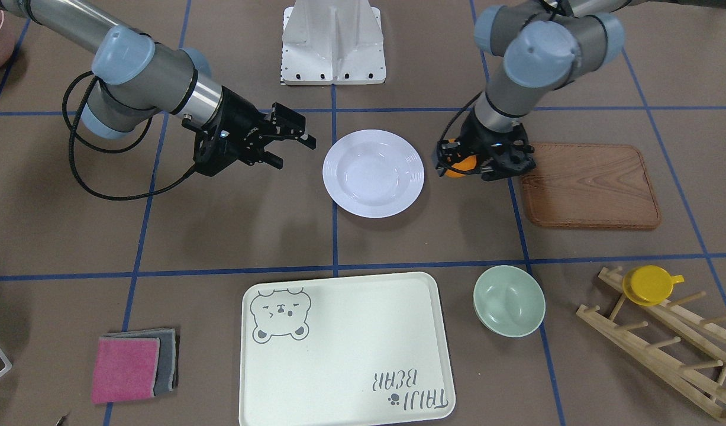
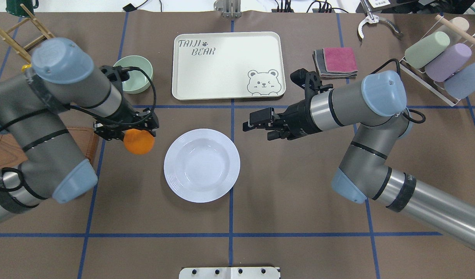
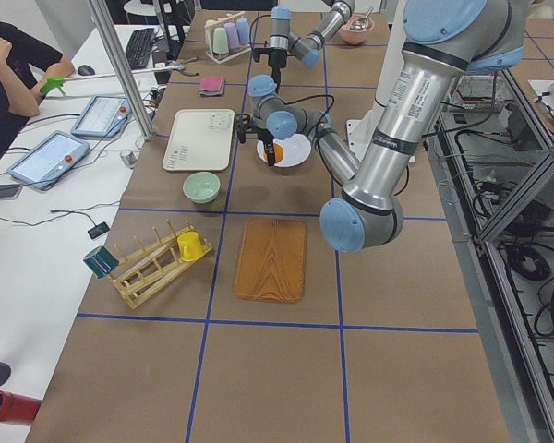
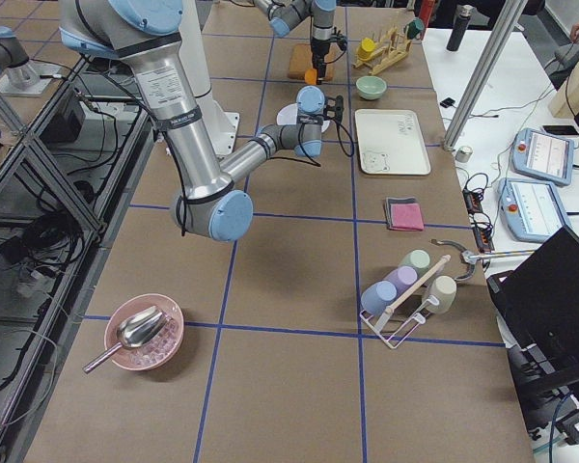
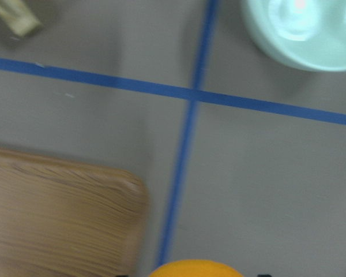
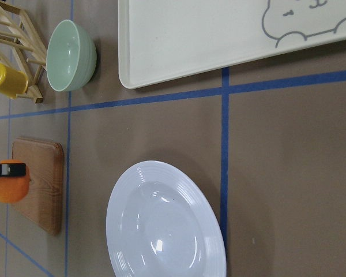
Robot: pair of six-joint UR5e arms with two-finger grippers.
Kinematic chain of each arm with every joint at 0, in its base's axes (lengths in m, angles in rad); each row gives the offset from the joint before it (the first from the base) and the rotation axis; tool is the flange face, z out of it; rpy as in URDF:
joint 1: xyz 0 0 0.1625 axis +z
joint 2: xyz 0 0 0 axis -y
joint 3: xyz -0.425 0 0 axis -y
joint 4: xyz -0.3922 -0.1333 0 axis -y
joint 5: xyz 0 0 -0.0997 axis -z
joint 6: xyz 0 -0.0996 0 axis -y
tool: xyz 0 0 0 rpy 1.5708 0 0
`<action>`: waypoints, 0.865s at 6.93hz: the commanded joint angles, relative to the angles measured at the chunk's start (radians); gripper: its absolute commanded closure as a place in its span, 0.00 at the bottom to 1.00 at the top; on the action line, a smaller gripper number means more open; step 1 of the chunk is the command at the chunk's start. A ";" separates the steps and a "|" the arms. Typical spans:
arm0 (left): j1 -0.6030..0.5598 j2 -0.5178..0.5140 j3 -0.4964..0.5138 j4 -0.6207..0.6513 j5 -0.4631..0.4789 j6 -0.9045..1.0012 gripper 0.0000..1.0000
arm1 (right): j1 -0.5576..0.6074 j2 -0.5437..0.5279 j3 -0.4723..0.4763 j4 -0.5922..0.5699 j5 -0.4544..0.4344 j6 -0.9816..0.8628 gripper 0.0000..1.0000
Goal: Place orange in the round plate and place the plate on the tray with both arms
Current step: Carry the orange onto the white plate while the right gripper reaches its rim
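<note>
The robot's right gripper needs to next close on the round plate's rim [image 1: 326, 161] [image 6: 225, 265], at the side farthest from the wooden board, to lift the plate.
My left gripper [image 2: 131, 131] is shut on the orange [image 2: 138, 141], holding it above the table just left of the round plate [image 2: 201, 165]. In the front-facing view the orange [image 1: 457, 167] hangs between the plate [image 1: 373, 173] and the wooden board. The white plate is empty. My right gripper [image 2: 251, 122] hovers open and empty to the plate's right, its fingers pointing toward the plate; the right wrist view shows the plate [image 6: 167, 225] and the orange [image 6: 10, 187]. The cream tray [image 2: 225, 64] with its bear drawing lies empty beyond the plate.
A pale-green bowl [image 2: 133, 73] sits left of the tray. The brown wooden board [image 1: 587, 184] lies under my left arm. A wooden rack holds a yellow cup [image 1: 649, 284]. Folded cloths [image 2: 336, 62] and a cup rack [image 2: 438, 58] are at the far right.
</note>
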 commanded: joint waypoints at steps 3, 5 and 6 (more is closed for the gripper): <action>0.166 -0.160 0.065 0.045 0.115 -0.114 0.25 | -0.069 -0.015 -0.056 0.179 -0.107 0.087 0.00; 0.148 -0.156 0.056 0.046 0.120 -0.101 0.02 | -0.090 -0.026 -0.114 0.252 -0.124 0.071 0.00; 0.116 -0.153 0.050 0.055 0.115 -0.041 0.02 | -0.110 -0.024 -0.183 0.361 -0.164 0.072 0.00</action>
